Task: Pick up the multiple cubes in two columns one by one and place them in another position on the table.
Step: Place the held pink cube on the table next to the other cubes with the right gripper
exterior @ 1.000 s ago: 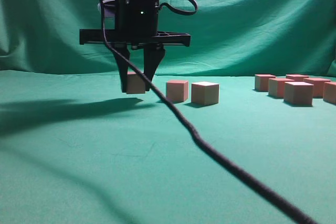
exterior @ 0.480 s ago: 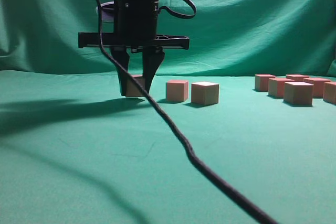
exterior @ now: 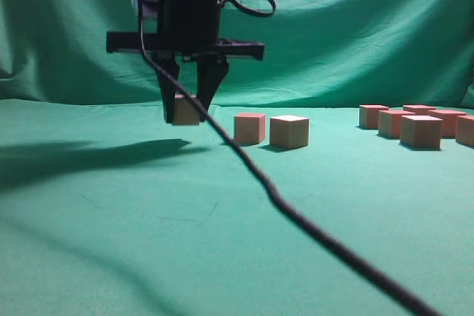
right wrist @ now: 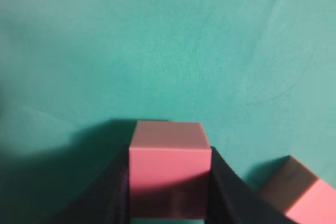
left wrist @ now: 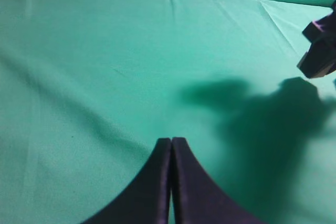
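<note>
Next, my right gripper lets go of the pink cube on the green cloth (exterior: 206,137) (right wrist: 198,199), next to the nearest cube of the short row.
My right gripper (exterior: 187,112) hangs at the left of the exterior view, shut on a pink cube (exterior: 185,111) held slightly above the green cloth. In the right wrist view the pink cube (right wrist: 169,174) sits between the two dark fingers of that gripper (right wrist: 169,153). Two more cubes (exterior: 249,128) (exterior: 289,132) stand in a row just right of it; one of them (right wrist: 302,195) shows at the lower right of the right wrist view. A group of several cubes (exterior: 421,131) stands at the far right. My left gripper (left wrist: 171,140) is shut and empty over bare cloth.
A black cable (exterior: 296,216) runs from the arm down across the foreground to the lower right. A green table cloth (exterior: 111,205) covers the table and a green curtain hangs behind. Part of the other arm (left wrist: 320,51) shows at the right edge of the left wrist view.
My right gripper has risen a little and shifted slightly left with the pink cube in it, lifting the cube off the cloth. The cable has swung with it.
</note>
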`<state>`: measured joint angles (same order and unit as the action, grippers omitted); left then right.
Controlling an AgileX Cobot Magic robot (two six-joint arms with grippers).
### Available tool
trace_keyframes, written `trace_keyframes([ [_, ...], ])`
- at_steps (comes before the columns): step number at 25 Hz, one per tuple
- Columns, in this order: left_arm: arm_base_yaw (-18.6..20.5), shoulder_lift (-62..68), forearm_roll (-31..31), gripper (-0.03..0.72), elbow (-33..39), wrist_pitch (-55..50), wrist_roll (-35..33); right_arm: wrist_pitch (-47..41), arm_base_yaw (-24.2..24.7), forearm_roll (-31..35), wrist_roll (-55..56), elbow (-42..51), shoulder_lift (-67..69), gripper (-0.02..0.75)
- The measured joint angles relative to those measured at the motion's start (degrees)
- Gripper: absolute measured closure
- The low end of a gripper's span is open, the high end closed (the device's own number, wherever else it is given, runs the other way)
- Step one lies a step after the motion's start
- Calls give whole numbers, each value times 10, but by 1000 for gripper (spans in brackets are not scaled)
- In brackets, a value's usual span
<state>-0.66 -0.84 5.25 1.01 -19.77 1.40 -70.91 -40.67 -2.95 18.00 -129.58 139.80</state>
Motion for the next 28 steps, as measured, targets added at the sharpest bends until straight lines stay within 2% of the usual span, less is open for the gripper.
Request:
trace_keyframes([
  [10, 0, 0, 0, 688, 0, 0, 0, 0, 14, 0, -8, 36, -50, 477],
  [28, 0, 0, 0, 688, 0, 0, 0, 0, 14, -13, 6, 52, -18, 477],
])
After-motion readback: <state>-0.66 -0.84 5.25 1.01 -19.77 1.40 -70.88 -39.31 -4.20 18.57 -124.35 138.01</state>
